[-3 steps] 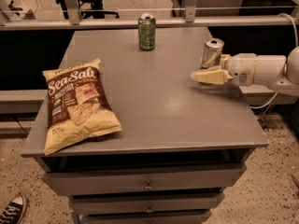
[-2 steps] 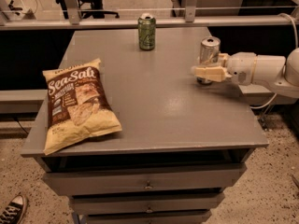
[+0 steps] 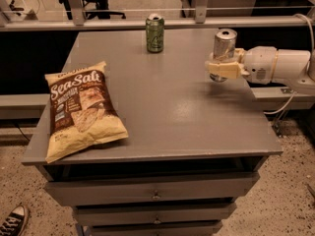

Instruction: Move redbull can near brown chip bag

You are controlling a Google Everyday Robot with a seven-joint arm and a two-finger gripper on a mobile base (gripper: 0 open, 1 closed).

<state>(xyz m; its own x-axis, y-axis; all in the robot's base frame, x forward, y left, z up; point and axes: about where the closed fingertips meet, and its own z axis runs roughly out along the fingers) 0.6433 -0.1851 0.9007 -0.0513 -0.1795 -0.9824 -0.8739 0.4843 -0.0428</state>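
The redbull can will go from my gripper down onto the grey table (image 3: 129,108), close beside the brown chip bag's inner edge.
The redbull can (image 3: 224,44), slim and silver with a silver top, is held upright just above the right side of the grey table (image 3: 167,107). My gripper (image 3: 222,69) reaches in from the right on a white arm, and its cream fingers (image 3: 216,68) are closed around the can's lower half. The can's base looks to be just above the tabletop. The brown chip bag (image 3: 81,109), brown above and yellow below with white "Sea Salt" lettering, lies flat at the table's front left, far from the can.
A shorter green can (image 3: 154,32) stands at the back middle of the table. Drawers sit below the tabletop. A rail runs behind the table, and a shoe (image 3: 12,220) lies on the floor at the bottom left.
The gripper has closed in around the redbull can. The can now sits slightly higher in view than before. The chip bag and green can have not moved.
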